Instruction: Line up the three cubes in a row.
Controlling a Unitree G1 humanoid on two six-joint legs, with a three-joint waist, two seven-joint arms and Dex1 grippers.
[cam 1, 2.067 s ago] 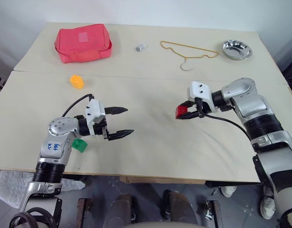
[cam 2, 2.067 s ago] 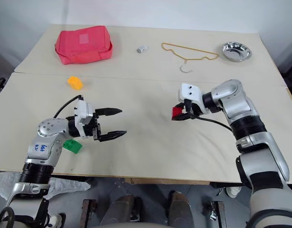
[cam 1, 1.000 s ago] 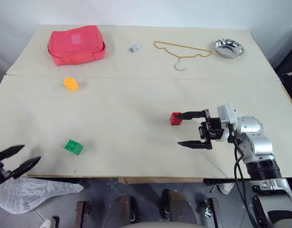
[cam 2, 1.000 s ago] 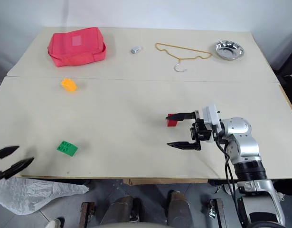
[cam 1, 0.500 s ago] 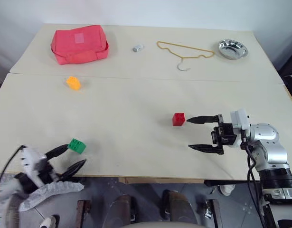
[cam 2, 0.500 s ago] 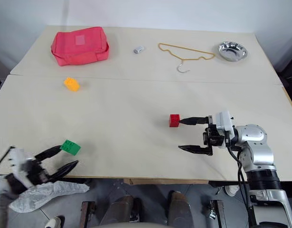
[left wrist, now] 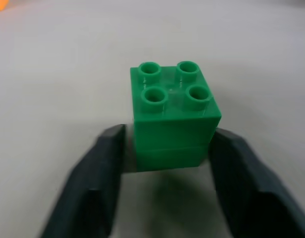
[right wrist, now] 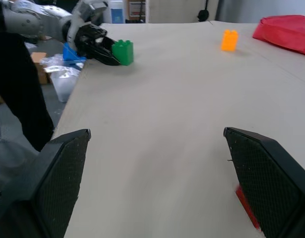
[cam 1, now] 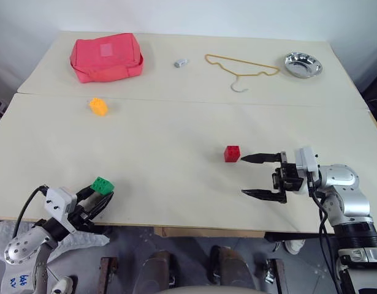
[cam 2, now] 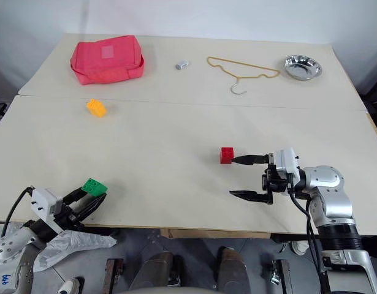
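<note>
My left gripper has the green cube. It will let go of it on the bare table [cam 1: 173, 151] beside the red cube, toward the orange-yellow cube.
The green cube [cam 1: 102, 184] sits near the table's front left edge, studs up. My left gripper [cam 1: 100, 195] reaches in from that edge and is shut on it; the left wrist view has the green cube [left wrist: 172, 114] clasped between both fingers [left wrist: 100, 183]. The red cube [cam 1: 232, 153] stands right of centre on the table. My right gripper [cam 1: 254, 176] is open just to its right, the far fingertip a little way from the cube, nothing between the fingers. The orange-yellow cube [cam 1: 98, 106] lies far left, behind the green one.
At the back of the table [cam 1: 176, 135] are a red pouch [cam 1: 106, 57], a tiny grey block [cam 1: 181, 62], a yellow wire hanger [cam 1: 240, 67] and a steel bowl [cam 1: 303, 64]. A seam crosses the table behind the orange-yellow cube.
My left gripper drew back left from above the table, then came in to the green cube and shut on it. My right gripper let go of the red cube and drew back right.
</note>
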